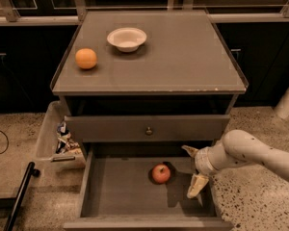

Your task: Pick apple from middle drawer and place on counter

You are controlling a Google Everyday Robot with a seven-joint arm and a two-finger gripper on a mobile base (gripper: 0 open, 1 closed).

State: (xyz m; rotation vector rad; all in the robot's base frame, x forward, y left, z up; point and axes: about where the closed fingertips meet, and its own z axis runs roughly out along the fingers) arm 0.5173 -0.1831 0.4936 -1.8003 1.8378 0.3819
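The red apple lies in the open middle drawer, and my gripper will close around the middle of the red apple (162,174).
The red apple (161,173) lies on the bare floor of the open middle drawer (120,196), near its middle. My gripper (192,171) is inside the drawer to the right of the apple, a short gap away. It is open, one pale finger (190,150) up near the drawer's back and the other (197,186) lower toward the front. The arm (253,153) comes in from the right. The counter (173,57) is the flat grey-brown cabinet top above.
An orange (86,58) and a white bowl (127,38) stand on the counter's left and back. A closed drawer front with a small knob (148,130) sits above the open drawer. A bin of clutter (62,138) stands at the cabinet's left. A black pole (19,196) lies at lower left.
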